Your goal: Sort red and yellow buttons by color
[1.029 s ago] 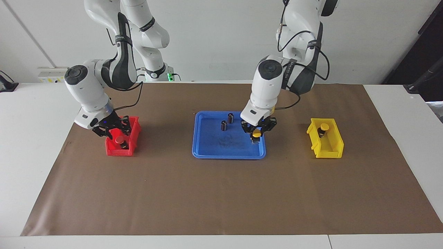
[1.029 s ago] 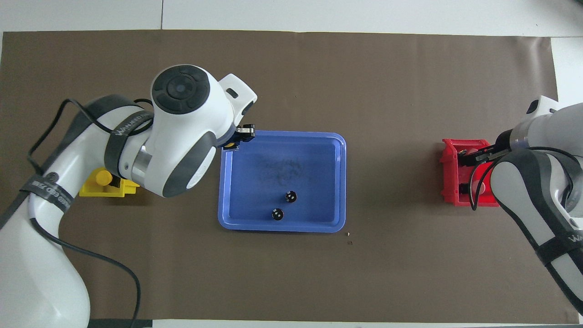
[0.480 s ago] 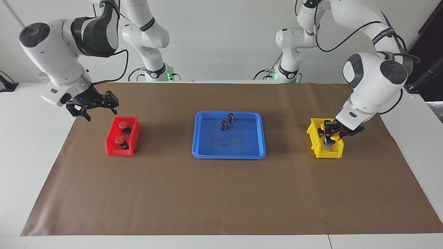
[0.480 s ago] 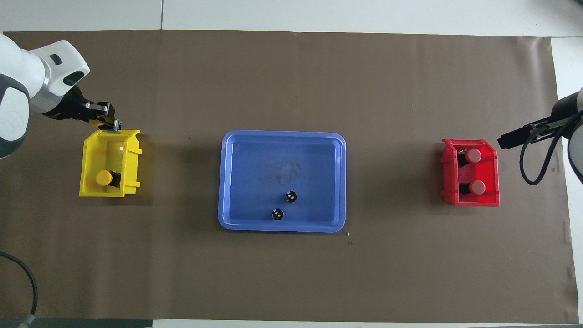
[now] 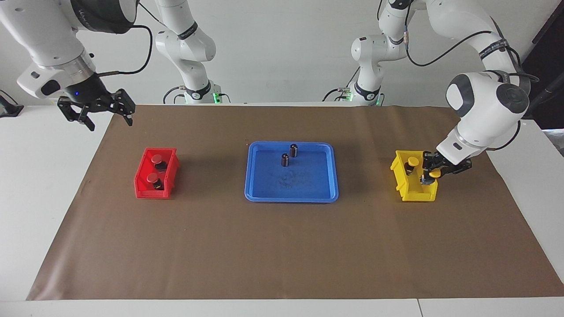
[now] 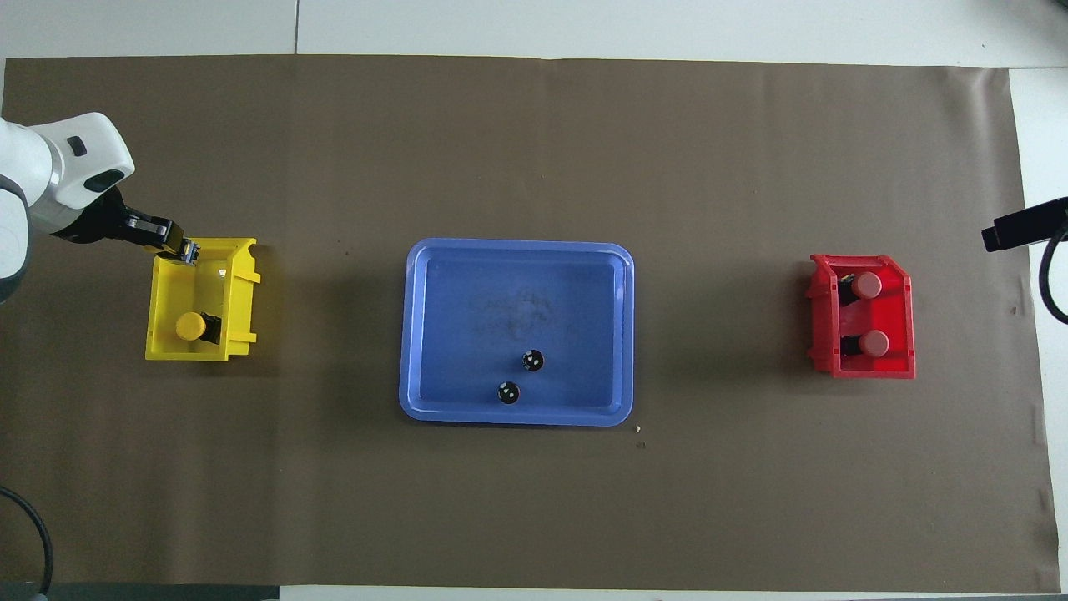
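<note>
Next, my left gripper lets go of the yellow button in the empty end of the yellow bin [image 6: 204, 271], beyond the other button.
My left gripper [image 5: 433, 171] is shut on a yellow button [image 5: 435, 174] and holds it over the end of the yellow bin [image 5: 416, 193] farther from the robots. In the overhead view the left gripper [image 6: 173, 247] sits at that bin's [image 6: 242, 292] corner. A second yellow button [image 5: 412, 162] [image 6: 190, 325] lies in the bin. Two red buttons [image 5: 156, 159] [image 5: 152, 177] lie in the red bin [image 5: 141, 189]; they also show from overhead [image 6: 866, 285] [image 6: 874, 342]. My right gripper [image 5: 98, 115] is open, empty and raised over the table's edge near the red bin.
A blue tray [image 5: 291, 182] [image 6: 517, 300] sits mid-table with two dark cylinders [image 5: 294, 150] [image 5: 285, 160] standing in it toward the robots. Brown paper covers the table.
My left gripper carried the yellow button from the blue tray to the yellow bin and shifted slightly over it. My right gripper left the red bin and rose.
</note>
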`<move>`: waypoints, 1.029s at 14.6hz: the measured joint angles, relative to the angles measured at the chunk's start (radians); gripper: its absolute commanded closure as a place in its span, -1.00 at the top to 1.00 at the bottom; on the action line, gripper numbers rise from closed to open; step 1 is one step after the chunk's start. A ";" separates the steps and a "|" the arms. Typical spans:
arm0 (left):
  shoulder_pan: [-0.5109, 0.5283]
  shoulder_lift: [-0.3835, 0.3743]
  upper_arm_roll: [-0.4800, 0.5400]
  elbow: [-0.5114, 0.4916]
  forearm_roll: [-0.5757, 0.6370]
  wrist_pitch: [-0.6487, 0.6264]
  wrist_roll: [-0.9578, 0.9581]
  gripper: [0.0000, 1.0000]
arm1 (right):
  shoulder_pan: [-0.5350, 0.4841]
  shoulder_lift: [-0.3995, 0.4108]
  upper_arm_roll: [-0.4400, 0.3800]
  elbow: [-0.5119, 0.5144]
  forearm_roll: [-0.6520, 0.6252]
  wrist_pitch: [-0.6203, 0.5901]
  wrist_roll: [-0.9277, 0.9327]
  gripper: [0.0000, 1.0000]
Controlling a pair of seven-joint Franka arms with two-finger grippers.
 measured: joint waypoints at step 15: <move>0.002 -0.016 -0.001 -0.243 0.000 0.295 0.000 0.11 | 0.164 -0.045 -0.156 -0.079 -0.001 -0.022 0.053 1.00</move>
